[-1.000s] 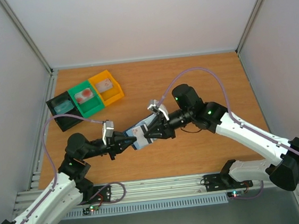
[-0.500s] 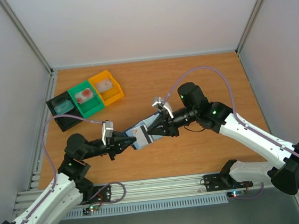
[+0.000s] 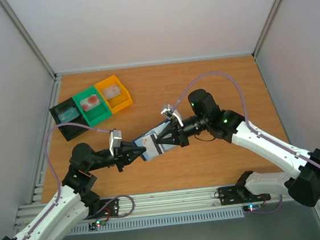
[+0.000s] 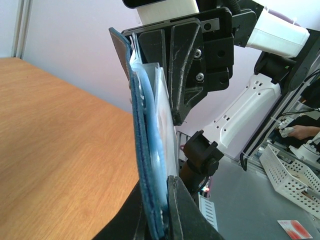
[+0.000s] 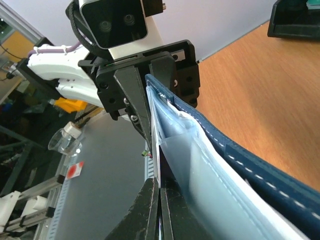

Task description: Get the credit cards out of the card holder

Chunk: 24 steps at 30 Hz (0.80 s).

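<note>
The robot's left gripper will release the card holder on the bare table (image 3: 150,156) between the yellow bin and front rail.
The card holder (image 3: 151,143), navy blue with pale blue inner pockets, hangs above the table between both arms. My left gripper (image 3: 142,151) is shut on its left end; in the left wrist view the card holder (image 4: 139,150) stands edge-on in my left gripper (image 4: 156,200). My right gripper (image 3: 162,143) is shut on the thin edge of a pale credit card (image 5: 157,150) that sticks out of a pocket. In the right wrist view my right gripper (image 5: 159,186) pinches that edge beside the card holder (image 5: 260,172). The card's face (image 4: 164,115) shows a faint reddish mark.
Three bins stand in a row at the table's back left: black (image 3: 63,123), green (image 3: 98,114) and yellow (image 3: 122,101). Each holds a card. The bare wooden table (image 3: 213,85) stretches to the right and back.
My right gripper's jaws have closed onto the card's edge. The right arm swung slightly right. The left arm and the card holder have stayed put.
</note>
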{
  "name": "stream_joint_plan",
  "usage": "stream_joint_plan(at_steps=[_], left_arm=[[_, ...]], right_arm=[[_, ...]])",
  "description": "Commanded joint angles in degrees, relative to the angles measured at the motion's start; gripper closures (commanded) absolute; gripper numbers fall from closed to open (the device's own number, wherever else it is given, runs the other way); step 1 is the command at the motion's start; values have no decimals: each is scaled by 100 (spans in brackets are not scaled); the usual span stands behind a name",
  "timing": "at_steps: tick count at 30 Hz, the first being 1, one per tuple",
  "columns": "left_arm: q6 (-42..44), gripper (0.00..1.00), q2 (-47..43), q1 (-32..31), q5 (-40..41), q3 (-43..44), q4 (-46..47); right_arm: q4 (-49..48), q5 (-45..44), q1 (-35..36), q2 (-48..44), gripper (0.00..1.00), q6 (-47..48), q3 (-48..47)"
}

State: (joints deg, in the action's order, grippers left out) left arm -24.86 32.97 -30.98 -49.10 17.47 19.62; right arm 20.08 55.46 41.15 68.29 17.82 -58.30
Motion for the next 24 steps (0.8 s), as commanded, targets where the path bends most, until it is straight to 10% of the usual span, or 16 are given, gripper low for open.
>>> stream_joint_plan(at_steps=[1,24], left_arm=[[121,100,-82,-21,10,-25,332],[113,100,-52,-22,-33,-12,355]], right_arm=[[463,-206,-20,-376,99,324,12],[738,-191,-109,-397,99,403,-85]])
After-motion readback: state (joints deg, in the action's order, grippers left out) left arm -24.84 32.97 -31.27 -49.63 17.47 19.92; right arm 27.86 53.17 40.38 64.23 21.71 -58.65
